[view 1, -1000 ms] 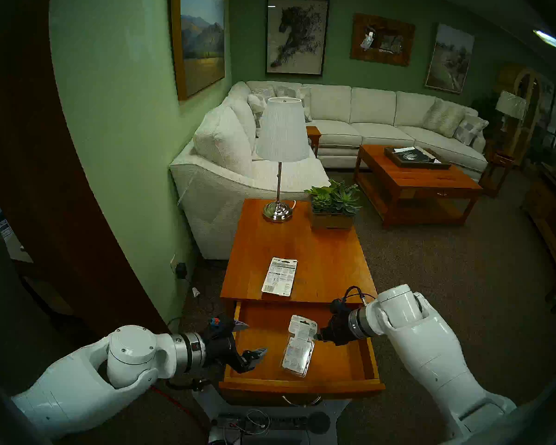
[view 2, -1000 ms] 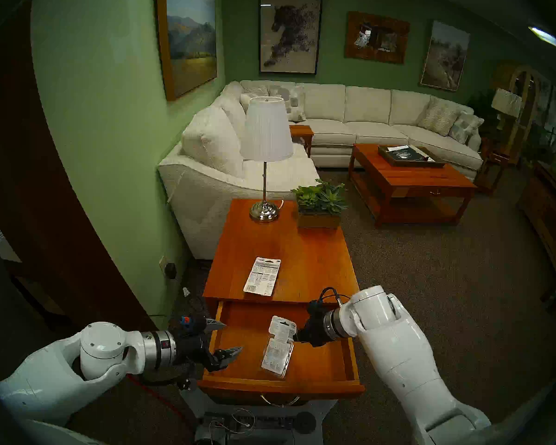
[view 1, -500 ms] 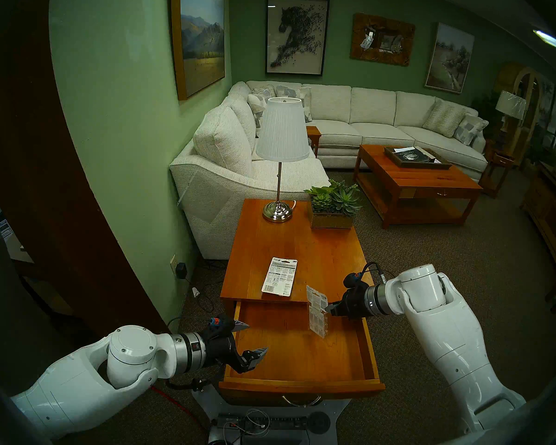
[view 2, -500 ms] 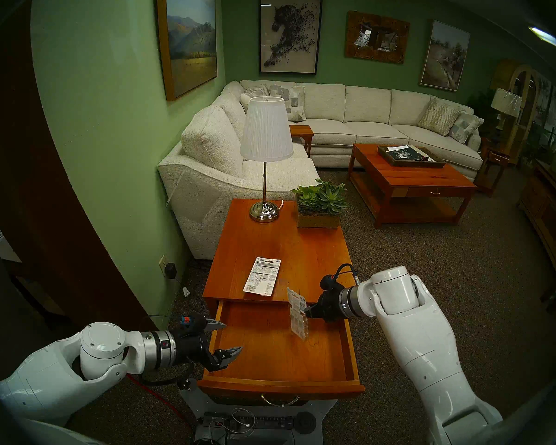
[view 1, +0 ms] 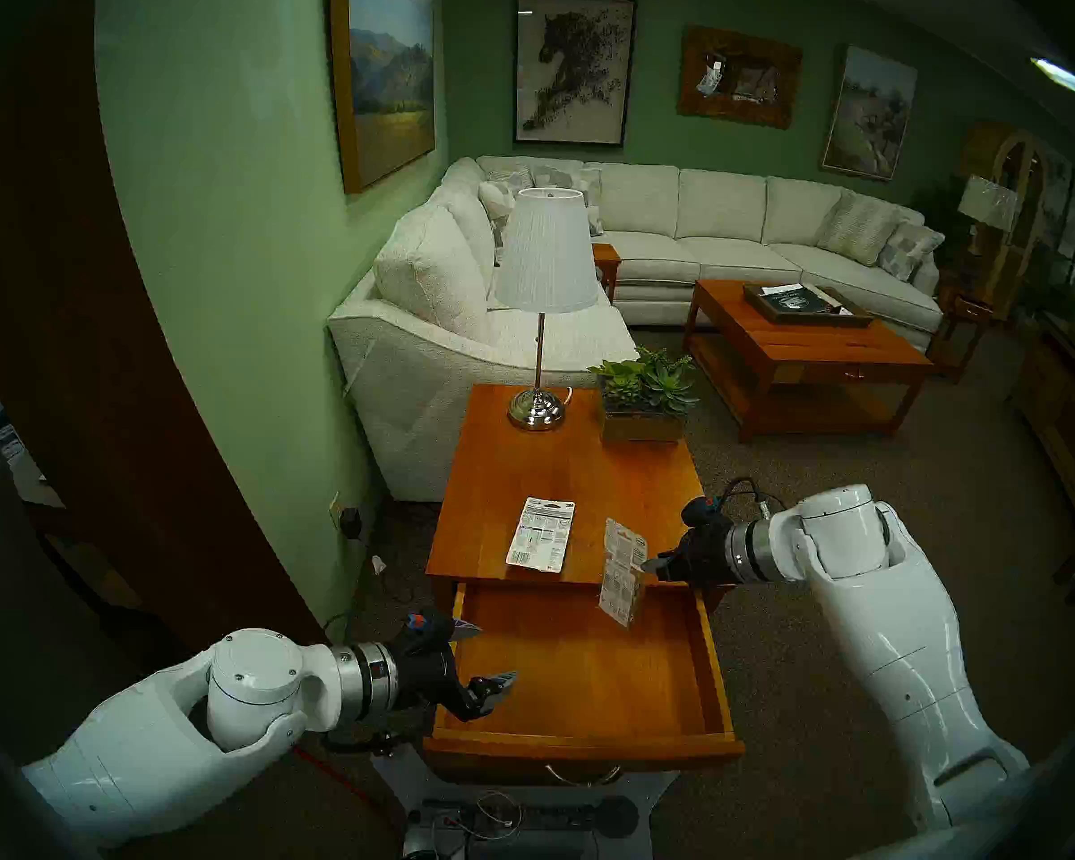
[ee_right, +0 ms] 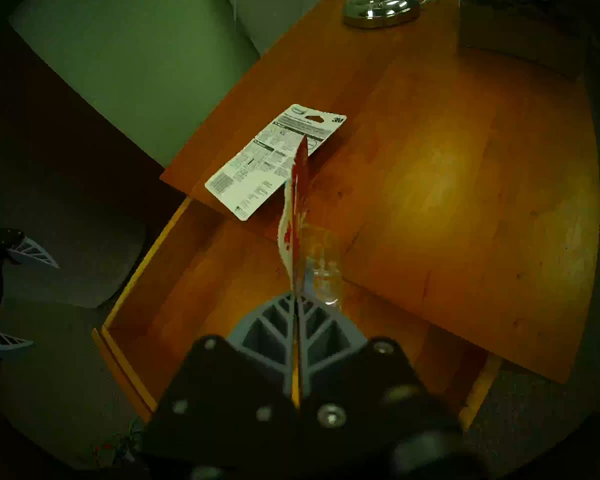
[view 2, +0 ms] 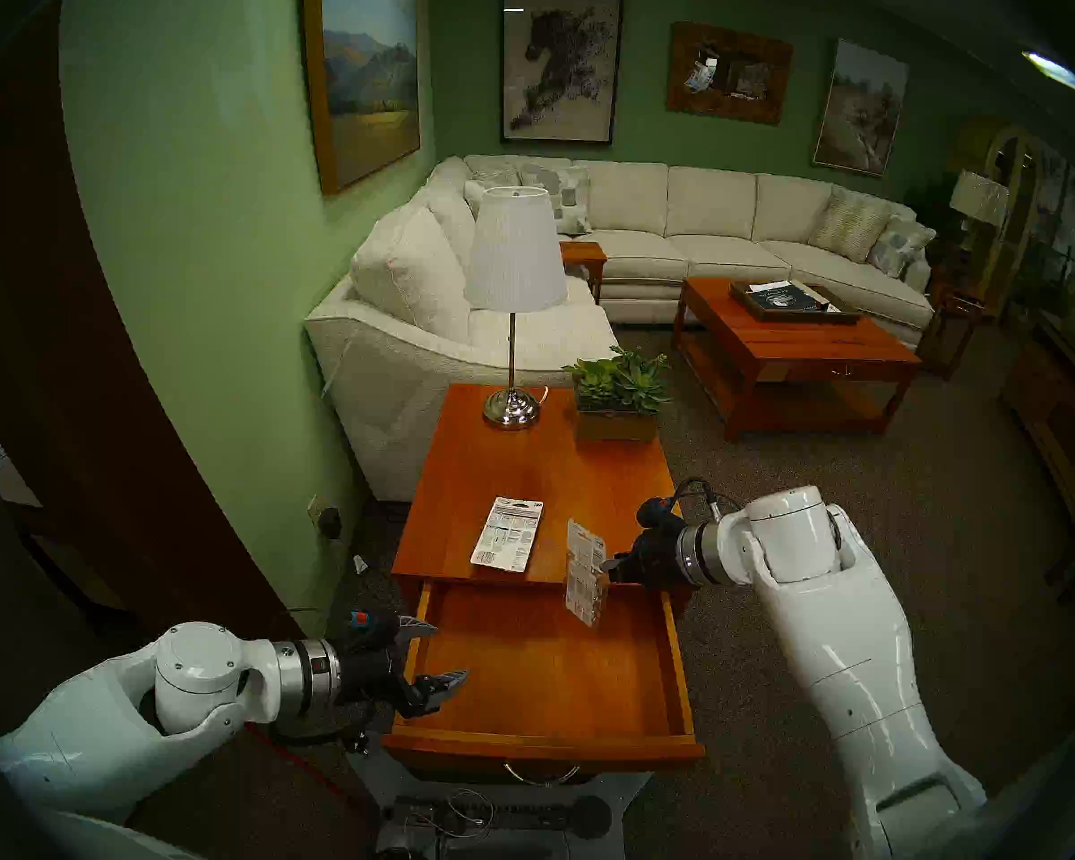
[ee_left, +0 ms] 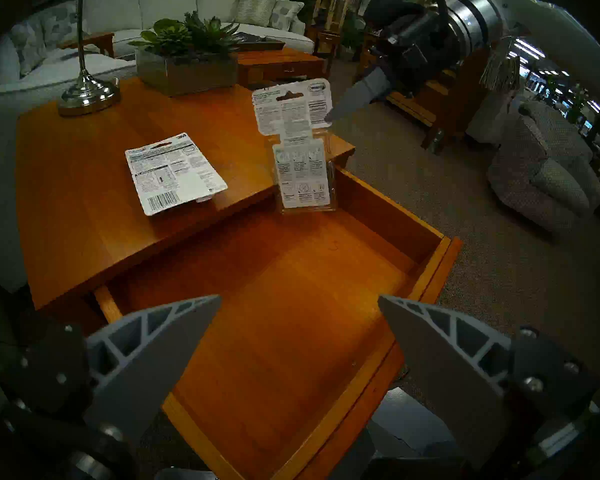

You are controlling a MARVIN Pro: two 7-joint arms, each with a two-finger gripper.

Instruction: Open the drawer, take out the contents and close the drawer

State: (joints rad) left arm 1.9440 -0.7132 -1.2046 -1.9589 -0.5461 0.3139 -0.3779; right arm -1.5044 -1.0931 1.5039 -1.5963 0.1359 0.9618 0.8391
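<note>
The fingers of my right gripper pinch just the side edge of the blister pack, so I need to put the pack in the drawer with that gripper and then take hold of the pack's middle (ee_left: 301, 152) again with it.
The cherry-wood drawer (view 1: 584, 685) stands pulled out of the side table, its floor bare, its silver bail handle (view 1: 581, 777) on the front. My right gripper (view 1: 650, 565) is shut on the upper edge of the clear blister pack (view 1: 623, 570), which hangs upright over the drawer's back right corner at the tabletop edge. Seen from the right wrist, the pack (ee_right: 297, 226) is edge-on between the fingers. The white 3M card (view 1: 541, 534) lies flat on the tabletop (view 1: 634, 499). My left gripper (view 1: 479, 654) is open at the drawer's left wall, holding nothing.
A lamp (view 1: 544, 306) and a planter of succulents (view 1: 643, 399) stand at the far end of the tabletop. A white sofa (view 1: 436, 319) sits beyond it, a green wall to the left, and a coffee table (view 1: 802, 350) at the back right. A power strip with cables (view 1: 510, 818) sits on the robot's white base in front.
My right gripper has lifted the blister pack from the drawer floor and carried it up and away to the tabletop edge. The left arm has stayed still.
</note>
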